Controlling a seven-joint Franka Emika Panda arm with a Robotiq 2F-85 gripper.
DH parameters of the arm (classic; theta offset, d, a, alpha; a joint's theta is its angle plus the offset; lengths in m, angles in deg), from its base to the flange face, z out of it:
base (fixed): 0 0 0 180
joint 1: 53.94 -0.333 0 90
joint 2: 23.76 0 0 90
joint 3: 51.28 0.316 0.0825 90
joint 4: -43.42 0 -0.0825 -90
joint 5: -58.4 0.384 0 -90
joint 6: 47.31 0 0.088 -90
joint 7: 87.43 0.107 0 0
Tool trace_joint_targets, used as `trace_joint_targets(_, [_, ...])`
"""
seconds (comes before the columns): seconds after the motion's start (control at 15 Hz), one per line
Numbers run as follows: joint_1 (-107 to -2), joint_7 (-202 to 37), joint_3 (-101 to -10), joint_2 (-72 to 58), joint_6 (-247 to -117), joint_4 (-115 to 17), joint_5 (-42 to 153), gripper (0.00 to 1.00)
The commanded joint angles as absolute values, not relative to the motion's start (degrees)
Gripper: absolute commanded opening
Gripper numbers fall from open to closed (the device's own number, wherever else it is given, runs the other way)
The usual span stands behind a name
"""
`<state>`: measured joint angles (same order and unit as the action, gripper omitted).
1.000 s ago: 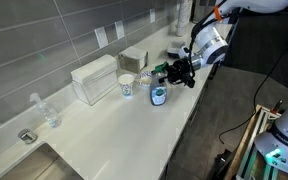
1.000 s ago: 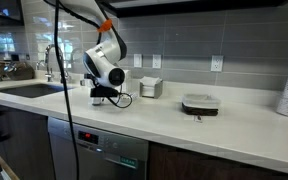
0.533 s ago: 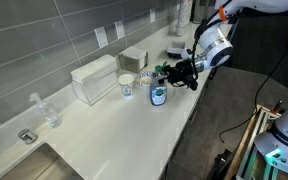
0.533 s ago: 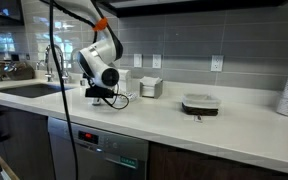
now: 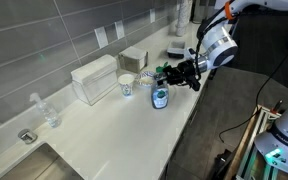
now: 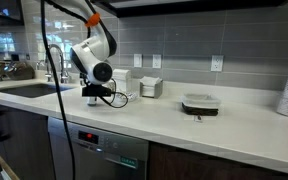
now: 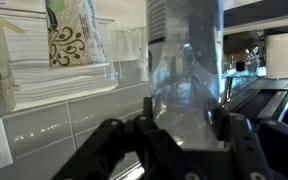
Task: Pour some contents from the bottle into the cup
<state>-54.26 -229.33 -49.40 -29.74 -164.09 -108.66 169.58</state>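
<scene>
The bottle will go down from my gripper on the white counter (image 5: 149, 107), next to the small white cup.
The bottle (image 5: 159, 94), clear with a green cap and blue label, is held in my gripper over the white counter (image 5: 134, 130). Just left of it stands the small white cup (image 5: 127, 85). My gripper (image 5: 167, 74) reaches in from the right at the bottle's upper part. In the wrist view the clear bottle (image 7: 184, 70) fills the gap between my two black fingers (image 7: 111, 135), which press against its sides. A patterned cup (image 7: 72, 30) shows behind it at the upper left. In an exterior view the gripper (image 6: 97, 92) sits low over the counter and hides the bottle.
A white rectangular box (image 5: 94, 80) and a grey box (image 5: 134, 58) stand against the tiled wall. A second clear bottle (image 5: 46, 112) stands near the sink (image 5: 44, 165). A dark basket (image 6: 200, 104) lies farther along the counter. The counter edge runs close to the bottle.
The jaws have closed in from wide open onto the bottle's sides. The wrist has shifted slightly along the counter. The bottle has shifted slightly with the gripper, and the cup stands where it was.
</scene>
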Motion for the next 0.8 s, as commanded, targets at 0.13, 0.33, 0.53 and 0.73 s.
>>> trace_joint_targets(0.13, [-54.54,-229.79,-48.21,-34.03,-166.52,-110.35,166.59,0.30])
trace_joint_targets(0.33, [-55.00,-224.68,-46.49,-37.49,-172.72,-109.34,159.17,0.30])
trace_joint_targets(0.53, [-55.48,-216.04,-44.03,-40.40,-179.81,-107.00,147.79,0.30])
trace_joint_targets(0.73, [-55.51,-207.39,-42.43,-41.40,-183.10,-103.97,135.65,0.30])
